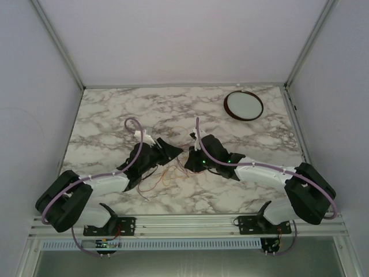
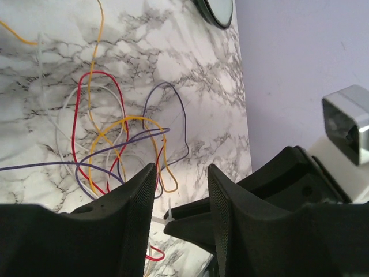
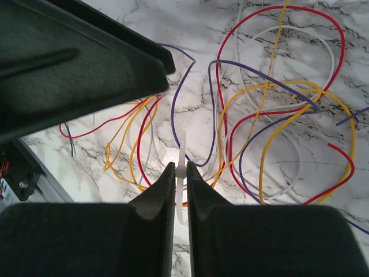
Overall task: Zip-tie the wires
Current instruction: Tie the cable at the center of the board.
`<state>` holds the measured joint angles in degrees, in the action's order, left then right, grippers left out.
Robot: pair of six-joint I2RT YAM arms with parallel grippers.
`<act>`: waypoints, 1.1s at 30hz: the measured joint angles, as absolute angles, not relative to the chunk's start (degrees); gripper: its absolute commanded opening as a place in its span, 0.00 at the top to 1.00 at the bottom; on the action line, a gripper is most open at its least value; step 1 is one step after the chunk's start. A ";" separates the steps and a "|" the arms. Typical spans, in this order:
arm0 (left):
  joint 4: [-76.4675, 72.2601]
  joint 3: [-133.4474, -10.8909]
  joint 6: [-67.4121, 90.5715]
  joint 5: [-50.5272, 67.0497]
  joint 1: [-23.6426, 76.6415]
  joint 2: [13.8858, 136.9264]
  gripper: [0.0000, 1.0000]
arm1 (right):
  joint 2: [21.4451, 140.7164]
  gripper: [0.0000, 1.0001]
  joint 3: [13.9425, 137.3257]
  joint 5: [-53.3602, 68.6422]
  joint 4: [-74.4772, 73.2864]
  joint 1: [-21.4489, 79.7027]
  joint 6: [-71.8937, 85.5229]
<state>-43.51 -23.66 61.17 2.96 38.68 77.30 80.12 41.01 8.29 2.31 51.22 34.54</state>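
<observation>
Only a short tip of the zip tie pokes through its head, so my left gripper needs to pinch that tip close to the head (image 3: 182, 159) and pull more through.
The wires (image 1: 164, 175) lie as a loose tangle of thin red, yellow, purple and white strands on the marble table, between the two arms. They also show in the left wrist view (image 2: 138, 118) and the right wrist view (image 3: 253, 70). My right gripper (image 3: 180, 167) is shut on a white zip tie (image 3: 183, 151) and holds it just above the tangle. My left gripper (image 2: 182, 168) is open and empty. It hovers right by the right gripper's tips, which show between its fingers with the zip tie (image 2: 168, 213). In the top view the left gripper (image 1: 173, 151) and right gripper (image 1: 190, 158) nearly meet.
A dark-rimmed round white dish (image 1: 243, 105) sits at the table's far right; its edge also shows in the left wrist view (image 2: 216, 11). Lilac cables loop over both arms. Pale walls close in the table on three sides.
</observation>
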 measured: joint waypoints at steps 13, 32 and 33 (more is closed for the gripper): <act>-48.16 -23.66 62.19 7.14 40.51 83.07 0.66 | 77.93 0.96 41.04 7.53 2.66 51.18 33.85; -51.20 -23.66 64.10 5.93 42.37 83.96 0.67 | 76.14 0.96 40.86 4.36 3.79 50.92 36.27; -51.62 -23.66 64.40 5.82 42.41 84.12 0.68 | 75.94 0.96 40.73 4.27 3.99 50.92 36.56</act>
